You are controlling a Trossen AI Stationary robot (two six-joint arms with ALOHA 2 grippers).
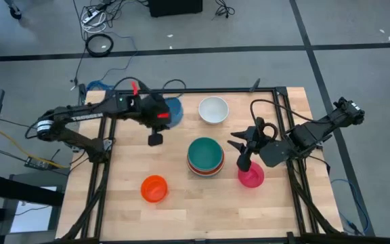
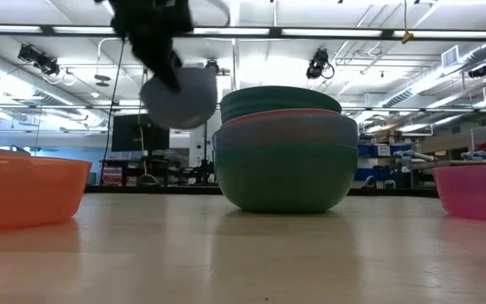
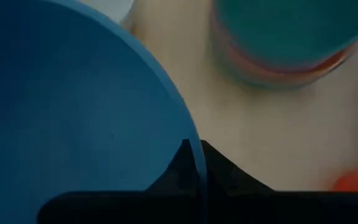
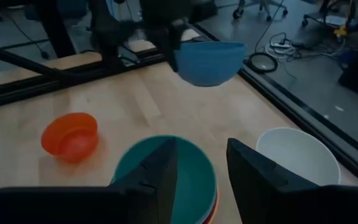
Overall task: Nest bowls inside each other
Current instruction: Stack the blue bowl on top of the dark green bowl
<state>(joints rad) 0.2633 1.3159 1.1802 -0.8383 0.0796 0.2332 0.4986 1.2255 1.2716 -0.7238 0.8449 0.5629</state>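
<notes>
My left gripper is going to let go of the blue bowl once I have it inside the teal bowl on top of the stack (image 1: 206, 155) (image 3: 294, 25).
A blue bowl (image 4: 209, 61) hangs in the air over the table's far left part, with my left gripper (image 1: 162, 116) shut on its rim. A stack of nested bowls with a teal one on top (image 1: 205, 156) rests on its base at the table's middle. A white bowl (image 1: 213, 110) stands behind the stack, an orange bowl (image 1: 154, 188) at the near left, a magenta bowl (image 1: 251, 176) to the right. My right gripper (image 1: 241, 150) hovers open just right of the stack, with nothing between its fingers. My left gripper holds the blue bowl by its rim (image 3: 196, 163), one finger inside the bowl and one outside. The fingers slant down from the table's left side. The bowl is lifted clear of the table (image 2: 180, 97), mouth up and slightly tilted.
Black frame rails (image 1: 103, 169) run along the table's left and right sides. Bare wood (image 1: 202, 203) lies along the near edge between the orange and magenta bowls. Cables and floor lie beyond the far edge.
</notes>
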